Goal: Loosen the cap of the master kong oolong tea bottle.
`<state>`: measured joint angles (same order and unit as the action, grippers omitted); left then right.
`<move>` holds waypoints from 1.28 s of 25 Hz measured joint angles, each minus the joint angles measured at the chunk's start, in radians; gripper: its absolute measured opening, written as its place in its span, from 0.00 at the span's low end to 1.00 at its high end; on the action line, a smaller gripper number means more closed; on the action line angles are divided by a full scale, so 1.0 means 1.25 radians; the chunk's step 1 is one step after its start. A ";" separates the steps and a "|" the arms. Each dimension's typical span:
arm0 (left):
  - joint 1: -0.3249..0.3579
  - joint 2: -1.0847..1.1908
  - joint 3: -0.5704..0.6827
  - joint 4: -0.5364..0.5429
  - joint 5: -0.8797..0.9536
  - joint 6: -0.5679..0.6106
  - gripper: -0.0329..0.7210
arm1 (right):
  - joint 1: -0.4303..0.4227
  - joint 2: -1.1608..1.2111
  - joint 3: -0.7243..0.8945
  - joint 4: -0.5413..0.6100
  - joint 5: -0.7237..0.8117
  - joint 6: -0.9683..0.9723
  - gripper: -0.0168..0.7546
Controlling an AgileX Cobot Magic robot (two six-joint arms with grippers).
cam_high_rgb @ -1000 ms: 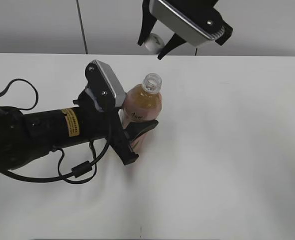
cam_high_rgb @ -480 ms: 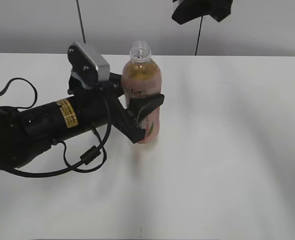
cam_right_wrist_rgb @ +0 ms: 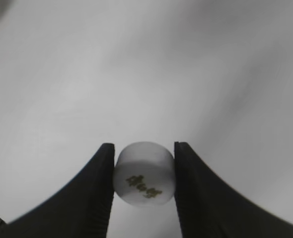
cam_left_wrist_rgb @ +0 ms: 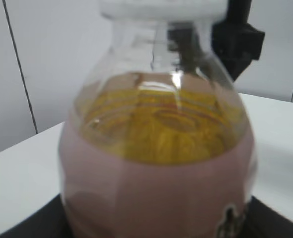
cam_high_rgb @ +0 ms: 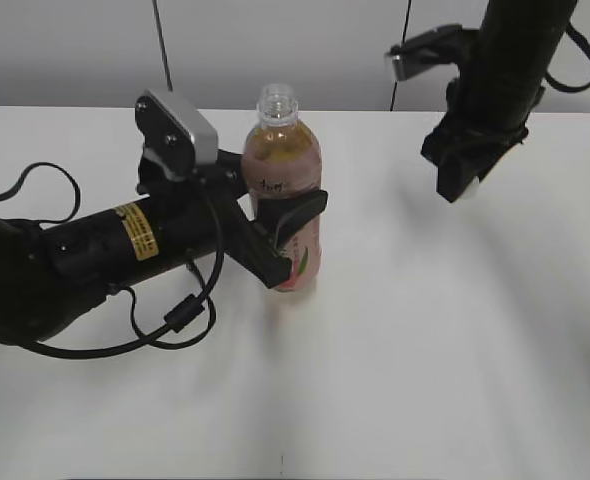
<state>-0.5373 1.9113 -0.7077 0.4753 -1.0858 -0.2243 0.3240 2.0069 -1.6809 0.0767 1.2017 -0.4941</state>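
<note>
Next, my right gripper sets the white cap down on the bare white table (cam_high_rgb: pixel 477 288) below it, keeping the cap well apart from the bottle.
The master kong oolong tea bottle (cam_high_rgb: pixel 285 195) is held upright above the white table, amber tea inside, pink label, its mouth open with no cap on it. My left gripper (cam_high_rgb: pixel 275 212) is shut on the bottle's middle, with one black finger (cam_high_rgb: pixel 297 215) across the label. In the left wrist view the bottle (cam_left_wrist_rgb: pixel 156 168) fills the frame. My right gripper (cam_high_rgb: pixel 463 185) hangs pointing down to the right of the bottle, well apart from it. It is shut on the small white cap (cam_right_wrist_rgb: pixel 144 174), whose brown mark faces the camera, held above the table.
The white table (cam_high_rgb: pixel 455 340) reaches a grey back wall. The left arm's black body and its looped cables (cam_high_rgb: pixel 165 320) lie across the table's left half. The right arm (cam_high_rgb: pixel 510 60) comes down from the top right.
The left gripper brought the bottle from a lean to upright and now holds it still. The right gripper, holding the cap, came down into view to the bottle's right.
</note>
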 joint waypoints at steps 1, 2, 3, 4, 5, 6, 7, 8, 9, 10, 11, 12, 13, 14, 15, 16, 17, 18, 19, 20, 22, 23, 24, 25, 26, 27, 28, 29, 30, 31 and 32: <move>0.000 0.010 0.000 0.000 -0.003 0.000 0.57 | -0.005 0.004 0.019 -0.012 0.002 0.022 0.38; 0.000 0.021 0.000 -0.001 -0.004 0.000 0.57 | -0.011 0.006 0.043 -0.017 0.000 0.039 0.38; 0.000 0.037 0.000 -0.002 -0.004 -0.001 0.57 | -0.017 0.007 0.070 -0.018 -0.008 0.051 0.38; 0.000 0.054 0.000 -0.002 -0.003 0.000 0.57 | -0.025 0.009 0.098 -0.015 -0.019 0.057 0.38; 0.000 0.067 0.000 -0.002 0.000 0.000 0.57 | -0.038 0.012 0.119 -0.008 -0.035 0.062 0.38; 0.000 0.079 0.001 -0.003 0.001 -0.001 0.57 | -0.052 0.018 0.142 0.000 -0.055 0.065 0.38; 0.000 0.082 0.001 -0.004 -0.006 -0.001 0.57 | -0.063 0.025 0.163 0.006 -0.080 0.067 0.38; 0.000 0.082 0.001 -0.006 -0.010 -0.001 0.57 | -0.075 0.032 0.179 0.010 -0.098 0.068 0.38; 0.000 0.082 0.001 -0.006 -0.016 -0.001 0.57 | -0.084 0.040 0.195 0.013 -0.117 0.068 0.38; 0.000 0.082 0.001 -0.006 -0.017 -0.001 0.57 | -0.092 0.049 0.208 0.013 -0.135 0.069 0.38; 0.000 0.082 0.001 -0.006 -0.019 -0.001 0.57 | -0.094 0.056 0.218 0.014 -0.148 0.071 0.38; 0.000 0.082 0.001 -0.006 -0.019 -0.001 0.57 | -0.095 0.062 0.223 0.015 -0.162 0.071 0.38; 0.000 0.082 0.001 -0.006 -0.019 -0.001 0.57 | -0.095 0.068 0.225 0.015 -0.173 0.075 0.38; 0.000 0.082 0.001 -0.006 -0.019 -0.001 0.57 | -0.095 0.076 0.226 0.018 -0.181 0.079 0.38; 0.000 0.082 0.001 -0.006 -0.019 -0.002 0.57 | -0.095 0.082 0.226 0.019 -0.191 0.085 0.38; 0.000 0.082 0.001 -0.006 -0.019 -0.002 0.57 | -0.095 0.090 0.226 0.021 -0.198 0.093 0.38; 0.000 0.082 0.001 -0.006 -0.018 -0.002 0.57 | -0.095 0.099 0.226 0.022 -0.205 0.105 0.38; 0.000 0.082 0.001 -0.006 -0.018 -0.002 0.57 | -0.095 0.110 0.226 0.022 -0.208 0.114 0.38; 0.000 0.082 0.001 -0.006 -0.018 -0.002 0.57 | -0.095 0.117 0.226 0.023 -0.209 0.120 0.39; 0.000 0.082 0.001 -0.006 -0.018 -0.003 0.57 | -0.095 0.125 0.227 0.023 -0.209 0.125 0.41; 0.000 0.082 0.001 -0.005 -0.018 -0.003 0.57 | -0.095 0.130 0.228 0.037 -0.210 0.128 0.51; 0.000 0.082 0.001 -0.003 -0.018 -0.003 0.57 | -0.095 0.130 0.228 0.047 -0.210 0.128 0.58; 0.000 0.082 0.001 -0.001 -0.018 -0.003 0.57 | -0.095 0.130 0.228 0.061 -0.210 0.128 0.63; 0.000 0.082 0.001 0.000 -0.018 -0.003 0.57 | -0.095 0.130 0.228 0.071 -0.210 0.128 0.68; 0.000 0.082 0.001 0.001 -0.018 -0.003 0.57 | -0.095 0.130 0.228 0.079 -0.210 0.128 0.71; 0.000 0.082 0.001 0.002 -0.018 -0.003 0.58 | -0.095 0.130 0.228 0.083 -0.210 0.128 0.73; 0.000 0.082 0.001 0.002 -0.018 -0.003 0.59 | -0.095 0.130 0.228 0.086 -0.210 0.128 0.75; 0.000 0.082 0.001 0.002 -0.018 -0.003 0.61 | -0.095 0.130 0.228 0.088 -0.210 0.128 0.75; 0.000 0.082 0.001 0.001 -0.018 -0.003 0.62 | -0.095 0.130 0.228 0.089 -0.210 0.128 0.76; 0.000 0.082 0.003 -0.001 -0.018 -0.003 0.62 | -0.095 0.130 0.228 0.091 -0.210 0.128 0.76; 0.000 0.082 0.008 -0.005 -0.023 -0.003 0.62 | -0.095 0.130 0.228 0.092 -0.210 0.128 0.76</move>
<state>-0.5373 2.0134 -0.6972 0.4689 -1.1142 -0.2282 0.2050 2.1695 -1.3964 0.1915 0.9392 -0.3337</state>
